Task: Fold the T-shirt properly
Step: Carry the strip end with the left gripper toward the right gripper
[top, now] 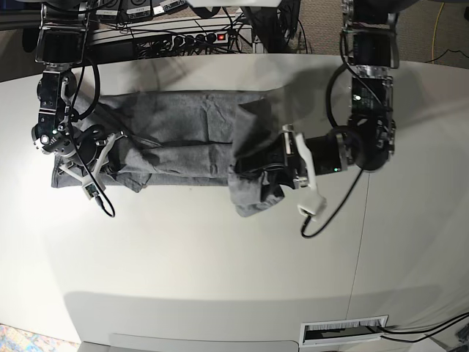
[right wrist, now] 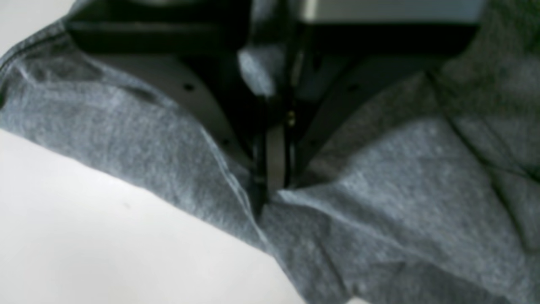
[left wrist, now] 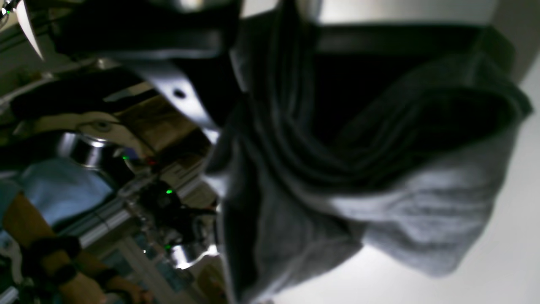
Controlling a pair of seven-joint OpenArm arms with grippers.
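Note:
Next, I lay down the T-shirt's bunched end, which hangs in deep folds from my left gripper, then open that gripper and pinch the T-shirt (top: 253, 210) near its end on my left.
The grey T-shirt (top: 183, 139) lies spread across the far half of the white table, its right end bunched and folded over. My left gripper (top: 248, 165) is shut on that bunched end. In the left wrist view the T-shirt (left wrist: 422, 211) hangs in deep folds from the left gripper (left wrist: 261, 114), lifted off the table. On the other side, my right gripper (top: 117, 163) is shut on the shirt's left end, low at the table. The right wrist view shows the right gripper (right wrist: 272, 185) pinching a ridge of the T-shirt (right wrist: 400, 190) near its edge.
A power strip (top: 198, 37) and cables run along the table's far edge. A person's forearm (left wrist: 50, 253) and rig hardware show past the cloth in the left wrist view. A slotted panel (top: 344, 331) sits beyond the table's (top: 220, 279) front edge.

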